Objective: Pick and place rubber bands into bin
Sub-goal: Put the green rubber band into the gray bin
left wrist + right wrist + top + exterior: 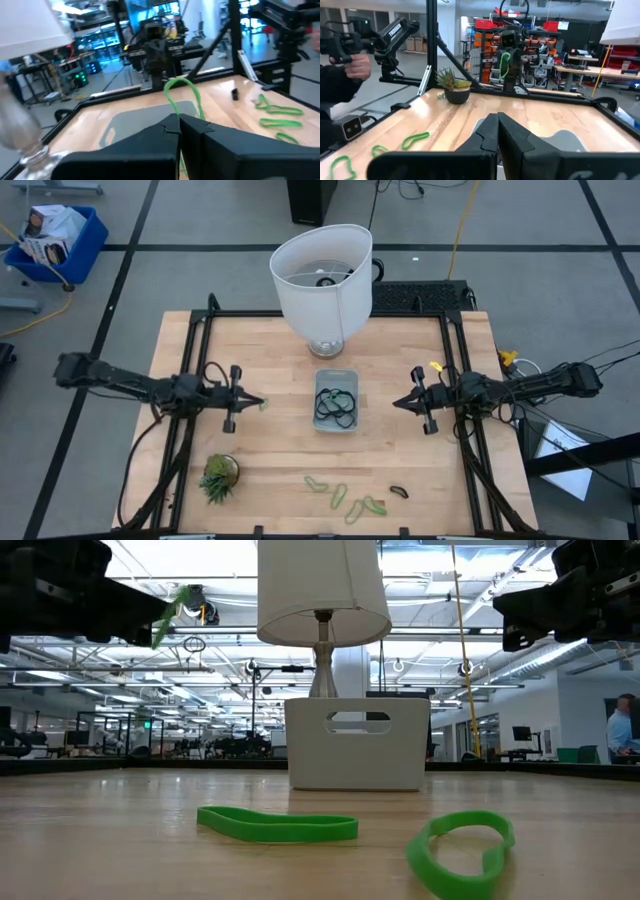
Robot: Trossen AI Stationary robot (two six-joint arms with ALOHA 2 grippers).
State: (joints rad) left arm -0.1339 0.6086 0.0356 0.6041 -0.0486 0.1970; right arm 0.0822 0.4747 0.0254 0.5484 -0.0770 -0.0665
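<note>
Next, my left gripper lets go of the light green rubber band on the dark rubber bands inside the pale grey-blue bin (338, 406).
My left gripper (262, 402) is high above the table's left half, shut on a green band (181, 95), which also shows in the low view (170, 610). The pale grey-blue bin (336, 402) sits at the table's centre with several dark bands (335, 408) lying in it. Several light green bands (345, 495) and one small dark band (399, 492) lie flat near the table's front edge. My right gripper (397, 404) is shut and empty, raised to the right of the bin. My left gripper pinches the green band near its middle (176, 113) between its two fingertips. The fingers lie level and point toward the table's right side. The band is lifted clear of the table, and its free loop (186, 85) stands out beyond the fingertips.
A big white lampshade on a glass base (322, 275) stands behind the bin. A small potted plant (219, 476) sits at the front left. A person's hand (355, 62) holds a controller beyond the table. Bare wood lies between each gripper and the bin.
</note>
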